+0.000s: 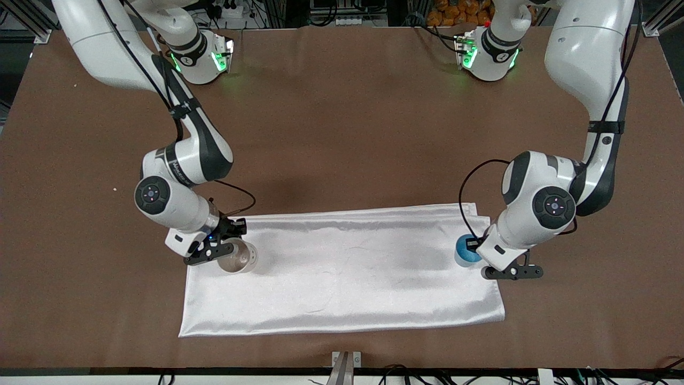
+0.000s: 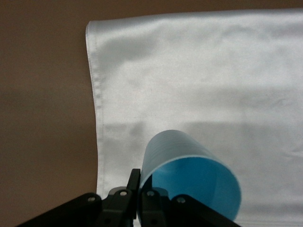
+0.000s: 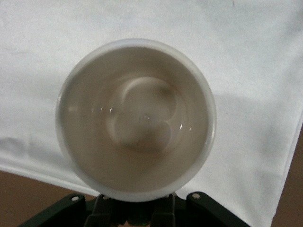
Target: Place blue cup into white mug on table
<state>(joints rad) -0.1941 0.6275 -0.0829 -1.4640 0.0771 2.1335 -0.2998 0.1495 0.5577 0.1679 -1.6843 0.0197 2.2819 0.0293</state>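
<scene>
The robot's right gripper needs to release the white mug on the brown table, just off the cloth's edge [image 1: 312, 185] that faces the arm bases.
The light-blue cup [image 1: 466, 252] is at the white cloth's edge toward the left arm's end of the table. My left gripper [image 1: 473, 249] is shut on its rim, one finger inside and one outside; the left wrist view shows the cup [image 2: 189, 182] in the gripper [image 2: 140, 178]. The white mug [image 1: 238, 258] sits at the cloth's corner toward the right arm's end. My right gripper [image 1: 228, 249] is shut on its rim, holding it. The right wrist view shows the mug's [image 3: 136, 120] off-white inside, empty, above the gripper [image 3: 137, 210].
The shiny white cloth [image 1: 347, 278] lies across the brown table [image 1: 342, 133], nearer to the front camera than the table's middle. It also shows in the left wrist view [image 2: 199, 71] and the right wrist view [image 3: 265, 61]. A metal bracket [image 1: 346, 363] sits at the table's front edge.
</scene>
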